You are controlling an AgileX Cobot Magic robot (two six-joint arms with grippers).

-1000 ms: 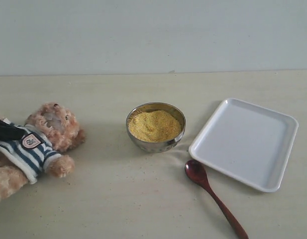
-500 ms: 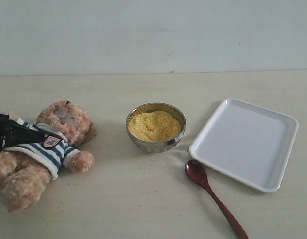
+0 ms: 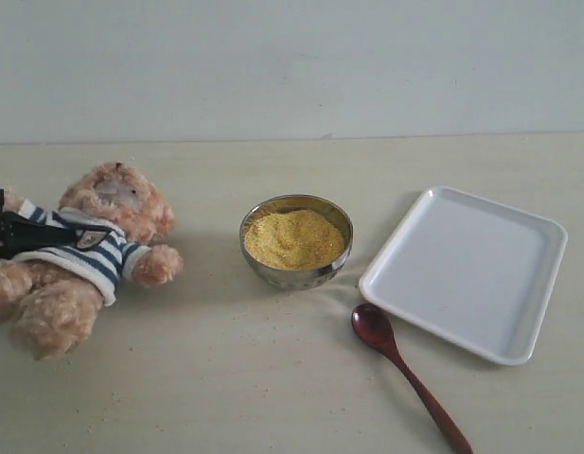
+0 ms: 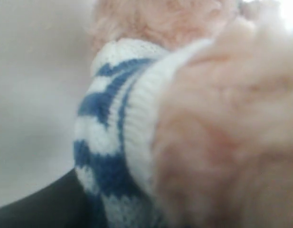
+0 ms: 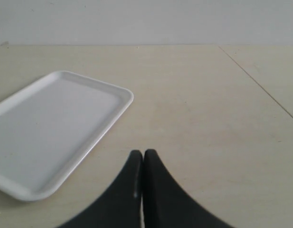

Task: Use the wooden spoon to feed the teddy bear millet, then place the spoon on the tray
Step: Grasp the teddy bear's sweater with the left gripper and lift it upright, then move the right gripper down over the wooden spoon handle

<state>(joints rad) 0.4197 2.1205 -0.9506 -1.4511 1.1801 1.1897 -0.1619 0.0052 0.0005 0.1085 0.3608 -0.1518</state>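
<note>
The wooden spoon lies in front of the tray. Next, I move my right gripper to the middle of the handle (image 3: 433, 407) on the spoon and close it there.
The teddy bear (image 3: 93, 251) lies tilted at the table's left, head toward the back, striped shirt showing. My left gripper (image 3: 45, 235) comes in from the left edge and is shut on the teddy bear's torso; one dark finger (image 3: 26, 234) crosses its chest. The left wrist view is filled by blurred fur and striped shirt (image 4: 113, 142). The millet (image 3: 293, 238) fills the steel bowl (image 3: 296, 276) at the centre. The wooden spoon (image 3: 396, 359) lies on the table in front of the tray (image 3: 467, 270). My right gripper (image 5: 143, 153) is shut and holds nothing, beside the tray (image 5: 56, 123).
A pale wall runs along the back of the beige table (image 3: 273, 378). A seam in the tabletop (image 5: 260, 85) shows in the right wrist view. A few yellow grains are scattered on the table in front of the bowl.
The teddy bear has come further in from the left edge and its head has risen toward the back, carried by my left gripper. Bowl, spoon and tray have not moved.
</note>
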